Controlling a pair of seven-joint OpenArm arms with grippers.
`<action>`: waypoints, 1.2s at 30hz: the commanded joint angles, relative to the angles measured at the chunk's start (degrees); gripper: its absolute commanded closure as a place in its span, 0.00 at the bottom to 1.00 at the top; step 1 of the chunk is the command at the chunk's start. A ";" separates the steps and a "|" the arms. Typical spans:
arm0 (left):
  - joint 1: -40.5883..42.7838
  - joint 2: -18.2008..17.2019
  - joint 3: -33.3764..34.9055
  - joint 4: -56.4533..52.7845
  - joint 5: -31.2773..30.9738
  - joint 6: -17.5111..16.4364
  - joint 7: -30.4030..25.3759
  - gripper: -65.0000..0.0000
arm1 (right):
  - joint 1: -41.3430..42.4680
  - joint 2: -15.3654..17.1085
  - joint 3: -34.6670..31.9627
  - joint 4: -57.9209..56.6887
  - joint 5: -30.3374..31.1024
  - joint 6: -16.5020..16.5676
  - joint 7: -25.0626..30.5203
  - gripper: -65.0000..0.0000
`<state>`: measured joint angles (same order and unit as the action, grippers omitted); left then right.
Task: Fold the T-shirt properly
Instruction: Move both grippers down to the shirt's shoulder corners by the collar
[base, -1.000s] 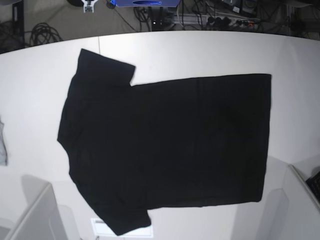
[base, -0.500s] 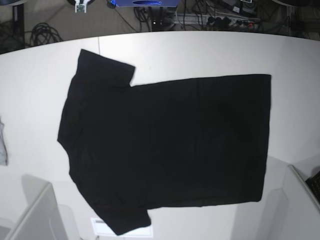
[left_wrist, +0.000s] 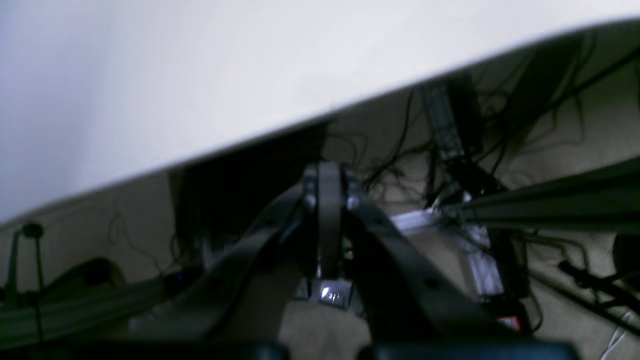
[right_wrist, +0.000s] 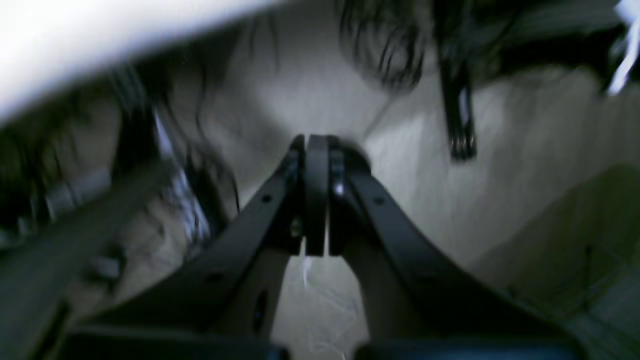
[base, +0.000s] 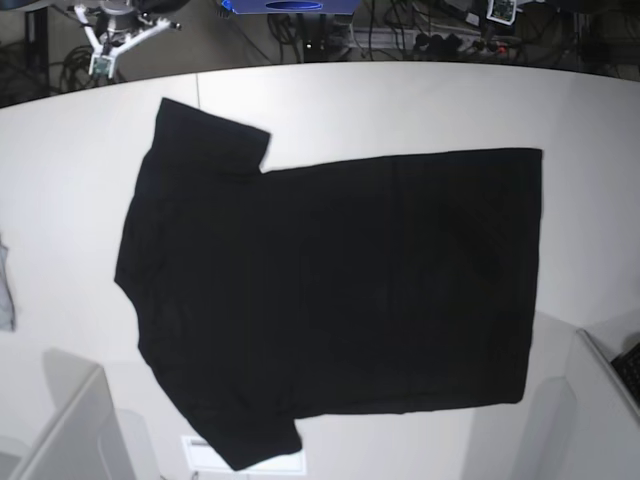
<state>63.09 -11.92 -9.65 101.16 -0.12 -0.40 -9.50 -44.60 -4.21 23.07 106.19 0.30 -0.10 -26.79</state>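
Observation:
Next, my right gripper will go to the black T-shirt's sleeve nearer to my base and close near the sleeve's outer corner (base: 165, 125) on the collar side.
The black T-shirt (base: 330, 290) lies spread flat on the white table (base: 420, 100), plain side up, its sleeves at the left and its hem at the right. Both grippers hang beyond the table's far edge, off the cloth. My right gripper (base: 100, 58) shows at the top left of the base view; in its wrist view the right gripper (right_wrist: 316, 145) is shut on nothing, over the floor. My left gripper (base: 500, 10) peeks in at the top right; its wrist view shows the left gripper (left_wrist: 329, 172) shut and empty just past the table edge.
A grey cloth scrap (base: 5, 290) lies at the table's left edge. Pale box-like panels stand at the near left (base: 70, 430) and near right (base: 590, 400) corners. Cables (base: 85, 65) and equipment cover the floor behind the table.
The right arm has swung left and further into the base view at the top left. The left arm now shows slightly at the top right. The T-shirt has not moved.

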 joint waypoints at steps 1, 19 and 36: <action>0.95 -0.25 -0.15 2.26 -0.54 0.27 -1.80 1.00 | 0.25 -0.14 0.62 1.90 -0.16 -0.21 0.63 1.00; -2.39 -0.69 -2.88 10.79 -7.40 0.27 -11.65 1.00 | 8.95 -0.58 0.62 6.99 26.56 13.24 0.10 1.00; -5.38 -7.02 -4.46 2.88 -34.03 -0.17 -11.65 0.14 | 13.61 3.99 4.31 -1.80 33.68 13.86 -4.82 0.34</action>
<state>57.43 -18.48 -13.85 103.26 -34.20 0.03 -19.57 -30.98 -0.80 26.92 103.70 33.28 13.50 -32.58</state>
